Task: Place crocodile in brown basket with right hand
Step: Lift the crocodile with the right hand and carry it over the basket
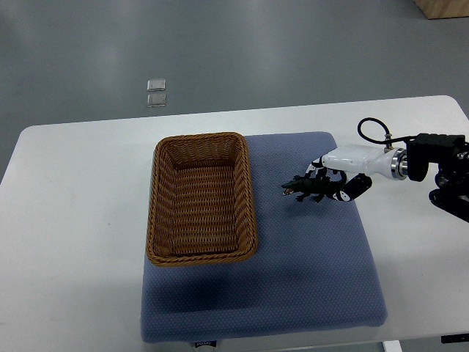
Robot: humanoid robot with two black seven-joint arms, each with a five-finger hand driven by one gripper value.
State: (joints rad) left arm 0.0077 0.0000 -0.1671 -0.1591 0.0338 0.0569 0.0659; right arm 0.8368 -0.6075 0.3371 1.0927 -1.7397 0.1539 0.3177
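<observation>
The robot's right gripper should release the crocodile near the middle of the brown basket's bottom (193, 188).
A dark green toy crocodile (309, 188) is held just right of the basket, its head pointing left toward the rim. My right hand (333, 180), white with black fingers, is shut on the crocodile's rear half, with its arm coming in from the right edge. The brown wicker basket (155, 213) stands on the left part of the blue mat with nothing inside. The crocodile looks slightly lifted off the mat, some way short of the basket's right wall.
A blue padded mat (293, 279) covers the middle of the white table (73, 220). Two small clear squares (156, 93) lie on the grey floor beyond the table's far edge.
</observation>
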